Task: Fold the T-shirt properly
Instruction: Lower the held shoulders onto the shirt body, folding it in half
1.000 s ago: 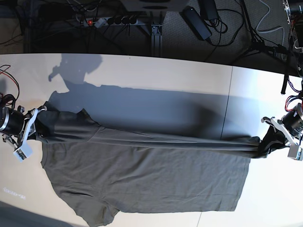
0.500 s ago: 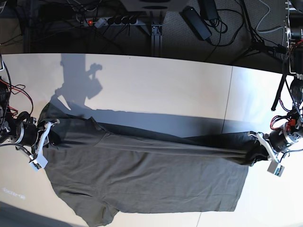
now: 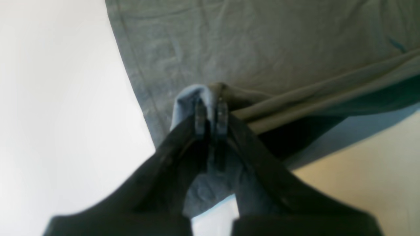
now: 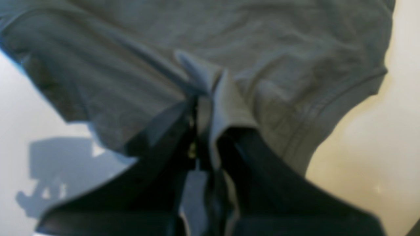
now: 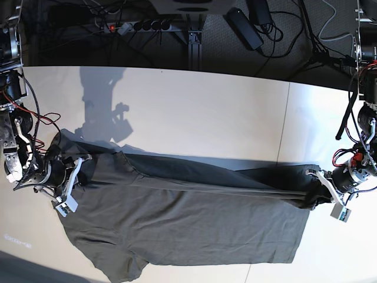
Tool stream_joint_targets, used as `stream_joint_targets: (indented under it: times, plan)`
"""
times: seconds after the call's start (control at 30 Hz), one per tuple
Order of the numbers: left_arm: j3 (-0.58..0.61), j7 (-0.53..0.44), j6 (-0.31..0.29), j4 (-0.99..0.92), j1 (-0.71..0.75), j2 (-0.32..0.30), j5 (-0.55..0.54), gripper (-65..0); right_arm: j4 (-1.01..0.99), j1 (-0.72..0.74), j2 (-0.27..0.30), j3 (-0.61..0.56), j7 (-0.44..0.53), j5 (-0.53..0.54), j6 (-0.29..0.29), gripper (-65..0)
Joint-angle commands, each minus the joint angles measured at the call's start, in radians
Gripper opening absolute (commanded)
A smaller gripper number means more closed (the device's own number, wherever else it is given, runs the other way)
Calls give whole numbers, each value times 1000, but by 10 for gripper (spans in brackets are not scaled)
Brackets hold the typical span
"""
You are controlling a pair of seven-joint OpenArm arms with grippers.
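The T-shirt's lower sleeve reaches the table's far edge; my left gripper should take the fold in from the T-shirt's bunched corner [image 5: 285,193] and help drag it farther back.
The dark olive-grey T-shirt [image 5: 182,227] lies spread across the white table [image 5: 206,106], its far edge folded over as a long ridge running between my two grippers. My left gripper [image 5: 319,190], on the right of the base view, is shut on a bunched corner at the hem end. The left wrist view shows that left gripper [image 3: 210,119] pinching a lump of the T-shirt [image 3: 262,42]. My right gripper [image 5: 78,171] is shut on the sleeve and shoulder end. Seen from the right wrist, the right gripper [image 4: 204,98] grips a fold of the T-shirt [image 4: 279,39].
A power strip [image 5: 138,26] and cables lie on the dark floor beyond the table's far edge. A seam [image 5: 284,124] crosses the tabletop at the right. The shirt's lower sleeve [image 5: 126,268] reaches the table's near edge.
Both grippers have moved inward and toward the near edge with the cloth still held. The stretched fold between them has slackened and come down closer to the shirt's body.
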Motion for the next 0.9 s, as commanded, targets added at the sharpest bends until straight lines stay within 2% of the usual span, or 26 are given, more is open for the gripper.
stream_joint_targets:
  times: [0.0, 0.1, 0.13, 0.17, 0.23, 0.27, 0.3, 0.6, 0.63, 0.67, 0.7, 0.77, 0.8, 0.87]
  plan:
    - [-8, -31, -2, 11, -30, -17, -10, -564, 1, 28, 11, 11, 29, -18, 72, -650]
    - [-8, -38, -2, 11, -30, -8, -10, -396, -23, 28, -1, 11, 79, -44, 71, -650]
    - [-8, -38, -2, 11, -30, -5, -10, -350, -27, 28, -1, 11, 107, -59, 71, -599]
    - [-8, -38, -2, 11, -30, -2, -10, -324, -28, 29, -1, 11, 136, -86, 71, -492]
    - [-8, -38, -2, 11, -30, 6, -10, -319, -28, 29, 0, 11, 188, -140, 70, -314]
    - [-8, -38, -2, 11, -30, 9, -10, -319, -28, 32, -1, 11, 204, -160, 69, -270]
    - [-8, -37, -2, 11, -30, 12, -10, -319, -28, 39, -1, 11, 211, -163, 67, -260]
    - [-8, -37, -2, 12, -29, 14, -63, -323, -26, 117, 0, 17, 204, -71, 66, -261]
    - [-8, -37, -2, 12, -29, 14, -71, -347, -26, 117, 0, 17, 204, -64, 66, -266]
    - [-8, -37, -2, 12, -30, 14, -72, -399, -26, 117, -2, 17, 204, -64, 66, -300]
    - [-8, -37, -2, 12, -30, 14, -72, -468, -26, 114, -3, 17, 204, -66, 66, -372]
    - [-8, -37, -2, 12, -30, 14, -69, -622, -27, 109, -5, 17, 205, -69, 66, -604]
    - [-8, -37, -2, 12, -30, 15, -69, -650, -32, 108, -8, 17, 204, -75, 66, -650]
    - [-8, -38, -2, 12, -30, 23, -60, -650, -56, 109, -17, 17, 206, -97, 62, -650]
